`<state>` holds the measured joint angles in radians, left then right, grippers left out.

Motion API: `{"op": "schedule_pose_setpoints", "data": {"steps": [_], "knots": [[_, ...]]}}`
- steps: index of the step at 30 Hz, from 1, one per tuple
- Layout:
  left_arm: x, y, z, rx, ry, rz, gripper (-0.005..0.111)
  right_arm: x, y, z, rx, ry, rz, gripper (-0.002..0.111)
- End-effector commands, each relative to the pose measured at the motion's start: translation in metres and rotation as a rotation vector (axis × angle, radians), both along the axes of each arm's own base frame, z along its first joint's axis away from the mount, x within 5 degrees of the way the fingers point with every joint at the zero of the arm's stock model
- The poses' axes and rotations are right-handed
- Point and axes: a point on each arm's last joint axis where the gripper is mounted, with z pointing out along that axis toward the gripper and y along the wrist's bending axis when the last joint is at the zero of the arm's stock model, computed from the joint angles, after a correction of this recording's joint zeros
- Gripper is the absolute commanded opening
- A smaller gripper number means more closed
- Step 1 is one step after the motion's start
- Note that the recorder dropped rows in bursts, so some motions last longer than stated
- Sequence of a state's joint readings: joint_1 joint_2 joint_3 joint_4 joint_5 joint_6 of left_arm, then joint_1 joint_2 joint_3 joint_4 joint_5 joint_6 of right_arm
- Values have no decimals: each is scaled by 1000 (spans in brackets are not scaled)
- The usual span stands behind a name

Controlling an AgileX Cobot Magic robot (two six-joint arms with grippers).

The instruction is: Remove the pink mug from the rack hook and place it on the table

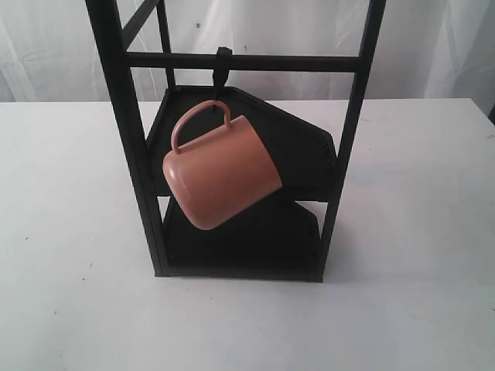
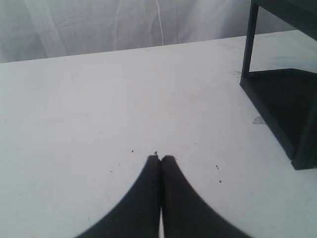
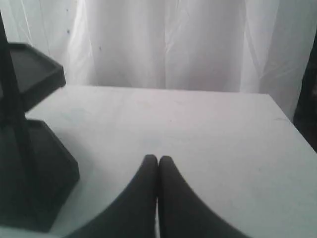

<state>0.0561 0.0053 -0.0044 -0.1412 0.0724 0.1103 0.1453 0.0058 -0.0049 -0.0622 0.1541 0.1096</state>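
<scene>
The pink mug's handle hangs on the hook, so my right gripper will next go to the pink mug's lower side [image 1: 263, 192] by its rim and close there.
The pink mug [image 1: 220, 170] hangs tilted by its thin loop handle from the rack hook [image 1: 220, 71], a short black hook on the crossbar of the rack [image 1: 128, 131]. No gripper shows in the exterior view. My left gripper [image 2: 160, 158] is shut with nothing in it, well above the table [image 2: 99, 109], and the rack's base [image 2: 282, 109] lies off to one side. My right gripper [image 3: 158, 159] is also shut and empty, with the rack's trays [image 3: 29, 148] beside it. The mug shows in neither wrist view.
White curtain [image 1: 255, 31] hangs behind the table's far edge. The rack's two angular trays [image 1: 302, 154] sit behind and under the mug. Bare white tabletop [image 1: 69, 232] spreads on both sides of the rack.
</scene>
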Motion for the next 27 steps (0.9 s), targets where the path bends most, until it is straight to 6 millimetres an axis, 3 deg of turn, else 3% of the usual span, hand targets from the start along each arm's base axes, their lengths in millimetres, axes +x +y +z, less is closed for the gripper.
{"op": "schedule_pose_setpoints", "data": {"steps": [1,6,11,14,20,23,27], "knots": [[0,0,-2,-8,3,2,0,-1,0,14,229,-135,7,0],[0,0,-2,-8,3,2,0,-2,0,23,505,-201,29,0],[0,0,-2,-8,3,2,0,-1,0,19,641,-137,29,0],[0,0,-2,-8,3,2,0,-1,0,18,637,-91,18,0],[0,0,-2,-8,3,2,0,-11,4,45,531,1,78,0],[0,0,-2,-8,3,2,0,-22,8,68,441,31,180,0],[0,0,-2,-8,3,2,0,-31,27,95,252,164,448,0]]}}
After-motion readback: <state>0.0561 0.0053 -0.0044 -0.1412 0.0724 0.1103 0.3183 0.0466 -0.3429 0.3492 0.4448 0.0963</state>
